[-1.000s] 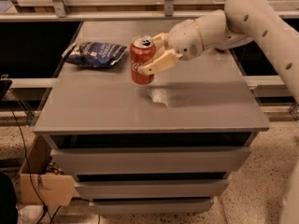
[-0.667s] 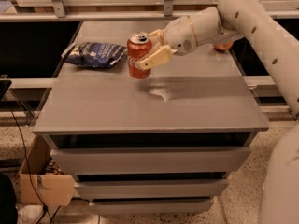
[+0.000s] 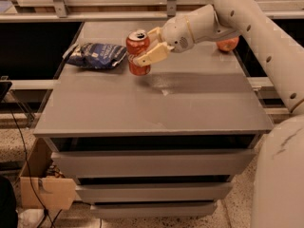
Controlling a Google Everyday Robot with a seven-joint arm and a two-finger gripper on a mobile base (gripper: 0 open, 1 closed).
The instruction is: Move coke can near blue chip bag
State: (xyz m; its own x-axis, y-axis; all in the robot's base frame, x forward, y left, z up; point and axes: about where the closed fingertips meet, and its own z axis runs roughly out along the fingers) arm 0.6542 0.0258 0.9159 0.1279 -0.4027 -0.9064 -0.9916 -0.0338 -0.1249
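Observation:
I need to release the coke can, now held just above the table top, upright on the grey table [image 3: 126, 72] against the blue chip bag's near corner.
The red coke can [image 3: 137, 52] is upright, held in my gripper [image 3: 151, 45] just above the grey table top [image 3: 156, 103], at its back left. One tan finger lies across the can's front and the other is behind it. The dark-blue chip bag [image 3: 96, 55] lies flat on the table just left of the can, a small gap between them. My white arm reaches in from the upper right.
A round orange-red fruit [image 3: 227, 44] sits at the table's back right, partly behind my arm. A metal rail [image 3: 95, 15] runs behind the table. A cardboard box [image 3: 45, 186] and cables lie on the floor at left. Drawers front the table below.
My gripper has carried the coke can to the left and farther back, closer to the blue chip bag. The bag has not moved.

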